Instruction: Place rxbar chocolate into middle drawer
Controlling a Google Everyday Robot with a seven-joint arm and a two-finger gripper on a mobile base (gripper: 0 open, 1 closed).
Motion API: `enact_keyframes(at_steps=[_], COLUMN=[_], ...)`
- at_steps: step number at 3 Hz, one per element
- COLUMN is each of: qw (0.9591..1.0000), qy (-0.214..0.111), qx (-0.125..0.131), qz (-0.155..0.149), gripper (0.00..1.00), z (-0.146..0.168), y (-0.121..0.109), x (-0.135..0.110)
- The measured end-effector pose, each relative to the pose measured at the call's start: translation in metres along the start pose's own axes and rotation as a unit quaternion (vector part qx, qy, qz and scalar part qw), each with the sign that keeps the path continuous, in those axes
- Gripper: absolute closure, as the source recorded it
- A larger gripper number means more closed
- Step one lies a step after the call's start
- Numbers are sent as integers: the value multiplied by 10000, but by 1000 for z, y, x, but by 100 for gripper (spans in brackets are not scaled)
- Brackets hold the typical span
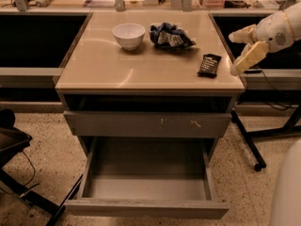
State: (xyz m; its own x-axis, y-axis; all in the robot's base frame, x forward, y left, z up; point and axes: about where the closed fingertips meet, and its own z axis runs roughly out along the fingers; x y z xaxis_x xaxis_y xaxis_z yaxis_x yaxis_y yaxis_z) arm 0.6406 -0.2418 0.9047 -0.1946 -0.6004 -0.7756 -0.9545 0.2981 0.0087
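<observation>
The rxbar chocolate's far end [211, 58], the one towards the crumpled snack bag, is next for my gripper to go to and close on.
The rxbar chocolate [209, 65], a small flat black wrapper, lies on the beige cabinet top [122, 72] near its right edge. My gripper [232, 54] hovers just right of the bar, past the top's right edge, with its two pale fingers spread open and empty, pointing left. The middle drawer [146, 209] is pulled out at the bottom of the cabinet. Its plain grey front faces me and its shallow grey tray [148, 173] holds nothing.
A white bowl [128, 34] and a crumpled blue-and-white snack bag [170, 36] sit at the back of the top. A shut drawer front with pale scratches [148, 124] is above the open drawer. A black stand leg [247, 145] is on the right, a dark chair base [14, 145] on the left.
</observation>
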Motion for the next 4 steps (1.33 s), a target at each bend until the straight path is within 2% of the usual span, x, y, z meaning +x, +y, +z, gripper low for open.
enact_keyframes(at_steps=[1, 2, 3, 4], qw=[9974, 9943, 9934, 9934], qy=[-499, -729, -734, -734], qx=[-274, -315, -254, -254], qz=[438, 713, 846, 845], gripper=[0, 0, 0, 0], z=[50, 87, 98, 96], y=[-35, -63, -73, -73], x=[19, 32, 43, 41])
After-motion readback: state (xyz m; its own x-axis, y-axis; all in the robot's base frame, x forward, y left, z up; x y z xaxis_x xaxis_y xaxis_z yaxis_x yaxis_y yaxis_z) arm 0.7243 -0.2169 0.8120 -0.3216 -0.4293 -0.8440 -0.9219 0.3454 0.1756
